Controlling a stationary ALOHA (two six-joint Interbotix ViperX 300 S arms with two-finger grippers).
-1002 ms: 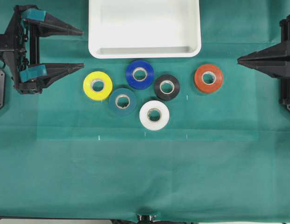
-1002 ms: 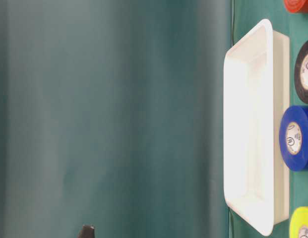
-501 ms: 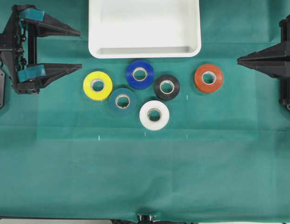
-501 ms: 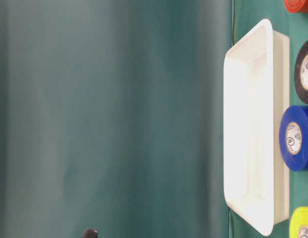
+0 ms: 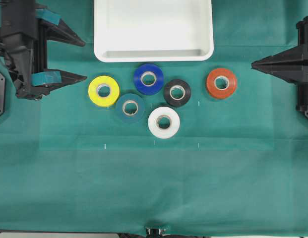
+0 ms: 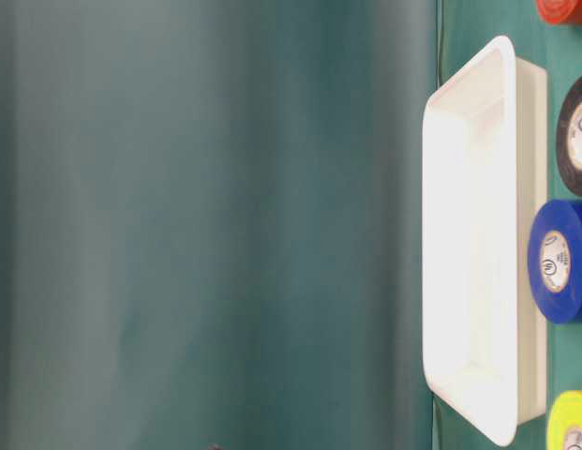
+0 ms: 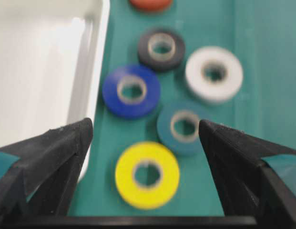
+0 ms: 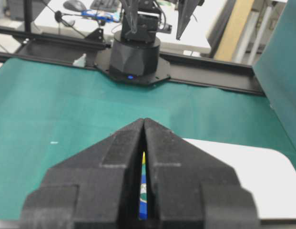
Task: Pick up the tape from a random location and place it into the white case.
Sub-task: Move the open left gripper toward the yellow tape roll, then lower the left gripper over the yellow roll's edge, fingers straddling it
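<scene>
I need to grab the yellow tape with my left gripper by the tape's side point(image 5: 103, 102) point(image 7: 170, 177) farthest from the white case, with one finger inside the tape's hole.
The yellow tape point(image 5: 103, 90) lies flat on the green cloth, leftmost of the rolls, below the white case point(image 5: 154, 53) at the top middle. My left gripper point(image 5: 85, 58) hovers open just left of the tape, its two fingers spread wide. The left wrist view shows the tape point(image 7: 147, 174) between and beyond the black fingers point(image 7: 52, 162), not touched. My right gripper point(image 5: 254, 63) rests shut at the right edge, far from the tape, fingertips together point(image 8: 144, 120). The table-level view shows the case point(image 6: 478, 234) and a sliver of the tape point(image 6: 572, 422).
Other rolls lie in a cluster right of the tape: teal point(image 5: 130, 107), blue point(image 5: 148, 79), black point(image 5: 177, 92), white point(image 5: 163, 122) and orange-red point(image 5: 221, 83). The teal roll nearly touches the tape. Bare green cloth fills the lower half of the overhead view.
My left arm has tilted and shifted slightly; its upper finger has moved down and its lower finger sits closer to the tape. The right arm and all rolls stayed put.
</scene>
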